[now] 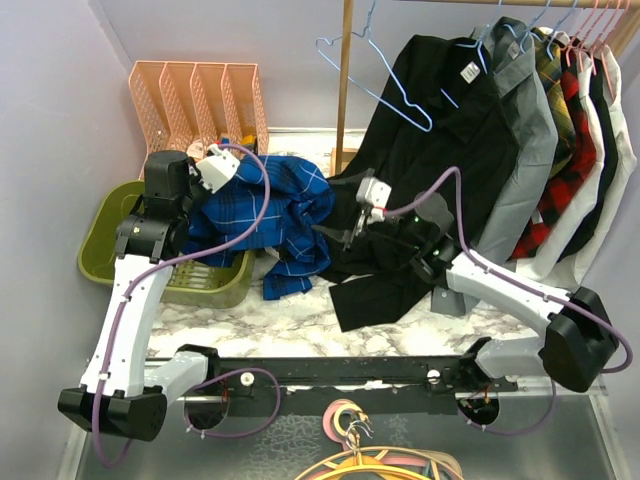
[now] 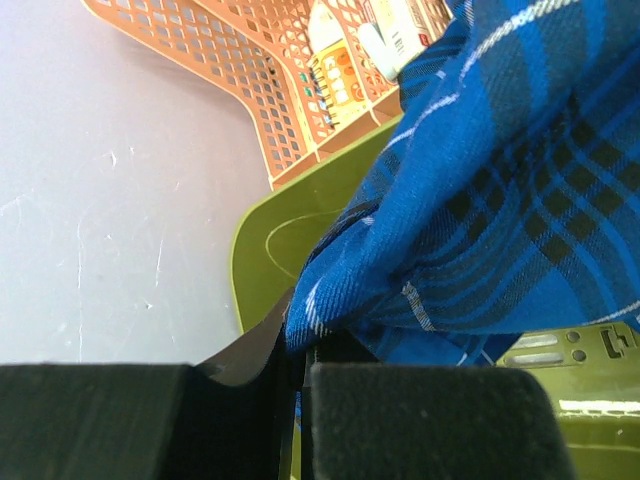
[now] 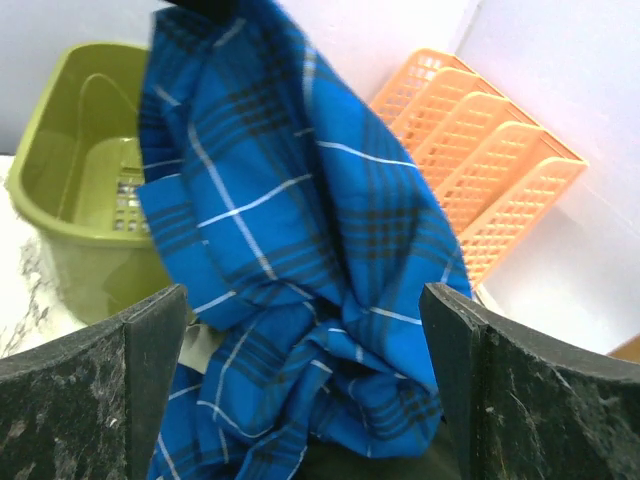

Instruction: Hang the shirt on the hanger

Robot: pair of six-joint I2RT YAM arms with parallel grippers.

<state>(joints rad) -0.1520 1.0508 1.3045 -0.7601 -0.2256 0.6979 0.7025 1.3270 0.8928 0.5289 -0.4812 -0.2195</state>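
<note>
The plaid shirt hangs bunched over the green bin's edge, so the robot's right gripper will grab the shirt's fold (image 3: 203, 262) next to the bin's edge and pull the shirt free.
The royal-blue plaid shirt (image 1: 275, 220) hangs bunched from my left gripper (image 1: 200, 190), which is shut on a fold of it above the green bin. In the left wrist view the cloth (image 2: 480, 200) is pinched between the black pads (image 2: 420, 420). My right gripper (image 1: 345, 235) is open, just right of the shirt; in the right wrist view the shirt (image 3: 300, 280) fills the gap between its wide-apart fingers (image 3: 500, 390). The light-blue wire hanger (image 1: 385, 85) hangs on the rail at the back, empty, left of a black shirt.
An olive-green bin (image 1: 110, 235) stands at the left under the shirt. An orange mesh file rack (image 1: 200, 100) stands behind it. A black shirt (image 1: 430, 170) and several more garments (image 1: 570, 150) hang on the rail at right. Pink and yellow hangers (image 1: 370, 450) lie at the front edge.
</note>
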